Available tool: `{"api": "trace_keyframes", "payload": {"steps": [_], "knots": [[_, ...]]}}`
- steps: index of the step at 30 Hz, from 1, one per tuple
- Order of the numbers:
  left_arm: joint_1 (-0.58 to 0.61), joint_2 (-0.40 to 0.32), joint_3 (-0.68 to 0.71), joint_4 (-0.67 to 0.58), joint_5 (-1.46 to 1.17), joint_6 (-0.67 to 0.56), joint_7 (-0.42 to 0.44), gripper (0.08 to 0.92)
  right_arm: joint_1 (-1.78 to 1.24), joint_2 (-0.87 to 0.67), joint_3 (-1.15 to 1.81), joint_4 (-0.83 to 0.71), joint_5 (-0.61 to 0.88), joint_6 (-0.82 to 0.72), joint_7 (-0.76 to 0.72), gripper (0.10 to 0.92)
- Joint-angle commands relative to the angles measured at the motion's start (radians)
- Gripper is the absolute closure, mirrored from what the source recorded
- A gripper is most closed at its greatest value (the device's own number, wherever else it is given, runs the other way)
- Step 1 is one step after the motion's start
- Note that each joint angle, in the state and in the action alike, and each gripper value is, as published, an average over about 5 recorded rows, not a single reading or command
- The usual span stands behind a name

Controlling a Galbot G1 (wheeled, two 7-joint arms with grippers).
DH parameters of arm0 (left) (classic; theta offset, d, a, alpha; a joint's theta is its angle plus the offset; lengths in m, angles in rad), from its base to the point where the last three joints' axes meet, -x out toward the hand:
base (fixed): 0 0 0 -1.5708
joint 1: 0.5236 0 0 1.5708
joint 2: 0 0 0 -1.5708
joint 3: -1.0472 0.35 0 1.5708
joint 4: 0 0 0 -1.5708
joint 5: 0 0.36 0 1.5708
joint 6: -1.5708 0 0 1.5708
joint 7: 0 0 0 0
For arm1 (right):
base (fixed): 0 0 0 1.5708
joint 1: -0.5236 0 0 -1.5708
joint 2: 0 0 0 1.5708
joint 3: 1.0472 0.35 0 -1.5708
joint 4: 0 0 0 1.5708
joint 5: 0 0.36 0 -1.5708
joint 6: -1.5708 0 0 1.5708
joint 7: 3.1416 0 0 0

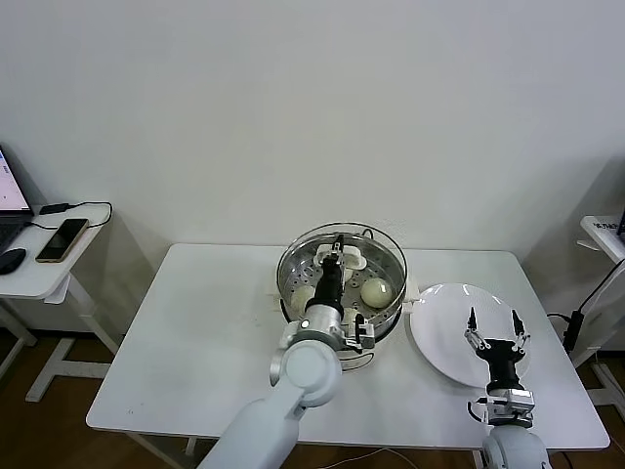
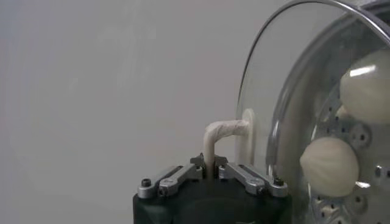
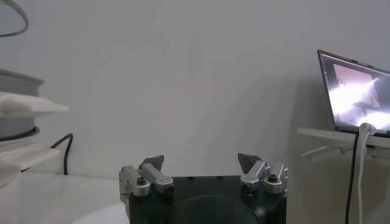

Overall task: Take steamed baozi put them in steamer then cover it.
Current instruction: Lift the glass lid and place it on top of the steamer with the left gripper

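Note:
I will set the glass cover flat with my left gripper on the shiny steamer's rim, centred over the baozi (image 1: pixel 342 281).
The shiny steamer (image 1: pixel 390 315) stands at the table's middle back on its white base. Off-white baozi (image 1: pixel 376 291) lie on its perforated tray; two show in the left wrist view (image 2: pixel 329 165) through the glass. The clear glass cover (image 1: pixel 381 242) sits over the pot, and in the left wrist view (image 2: pixel 274 91) it stands close before the tray. My left gripper (image 1: pixel 337 257) is shut on the cover's white handle (image 2: pixel 222 131), pinching its bar between the fingertips (image 2: pixel 210 171). My right gripper (image 1: pixel 494 327) is open and empty above the white plate (image 1: pixel 444 327).
The plate lies right of the steamer with nothing on it. A side table (image 1: pixel 39 278) at far left holds a phone (image 1: pixel 62 239) and a mouse. In the right wrist view my right gripper (image 3: pixel 201 163) faces the bare wall, with a laptop screen (image 3: pixel 359 91) off to the right; another table stands at the right (image 1: pixel 605 234).

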Motion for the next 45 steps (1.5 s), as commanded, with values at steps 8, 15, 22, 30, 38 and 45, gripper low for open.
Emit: {"api": "trace_keyframes", "payload": {"steps": [8, 15, 22, 30, 38, 45], "knots": [[-0.012, -0.061, 0.015, 0.110, 0.137, 0.007, 0.026, 0.809, 0.010, 0.004, 0.004, -0.015, -0.001, 0.002, -0.002, 0.203], [-0.008, -0.066, 0.006, 0.139, 0.149, -0.003, 0.015, 0.809, 0.012, 0.003, 0.004, -0.021, -0.001, 0.003, -0.004, 0.203], [-0.010, -0.070, -0.002, 0.153, 0.151, -0.009, 0.006, 0.809, 0.018, 0.004, 0.001, -0.025, -0.001, 0.003, -0.004, 0.203], [-0.014, -0.073, -0.006, 0.158, 0.154, -0.013, 0.006, 0.809, 0.022, 0.004, 0.000, -0.028, -0.003, 0.003, -0.004, 0.203], [-0.009, -0.074, -0.011, 0.161, 0.171, -0.015, 0.005, 0.809, 0.025, 0.002, 0.000, -0.030, -0.002, 0.003, -0.003, 0.203], [-0.005, -0.077, -0.013, 0.162, 0.171, -0.017, 0.007, 0.809, 0.030, 0.003, -0.003, -0.033, -0.002, 0.003, -0.003, 0.203]]}}
